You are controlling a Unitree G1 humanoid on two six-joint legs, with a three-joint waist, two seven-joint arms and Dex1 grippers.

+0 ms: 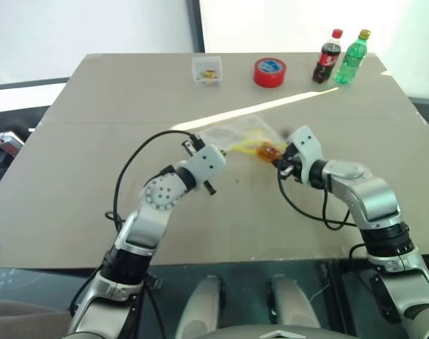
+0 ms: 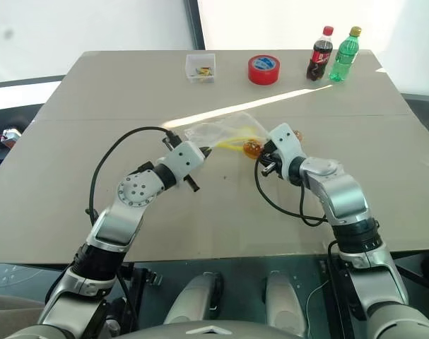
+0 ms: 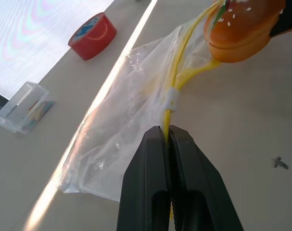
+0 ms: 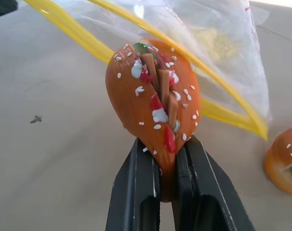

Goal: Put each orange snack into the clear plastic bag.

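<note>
Next, my right gripper releases the orange snack deep inside the clear plastic bag (image 1: 237, 136), beyond the bag's yellow seal.
My left gripper (image 3: 168, 132) is shut on the yellow seal strip of the clear plastic bag (image 3: 131, 110), holding the bag's mouth up off the table at mid-table (image 1: 232, 134). My right gripper (image 4: 166, 154) is shut on one orange snack (image 4: 155, 110), a glossy burger-shaped piece with white specks. It is held right at the yellow-edged mouth of the bag (image 1: 268, 150), just in front of the opening. A second orange snack (image 4: 285, 159) lies on the table beside the bag.
At the far edge of the tan table (image 1: 94, 141) stand a small clear box (image 1: 206, 69), a red tape roll (image 1: 269, 72), a cola bottle (image 1: 328, 56) and a green bottle (image 1: 351, 56). A tiny dark bit (image 3: 279, 162) lies near the bag.
</note>
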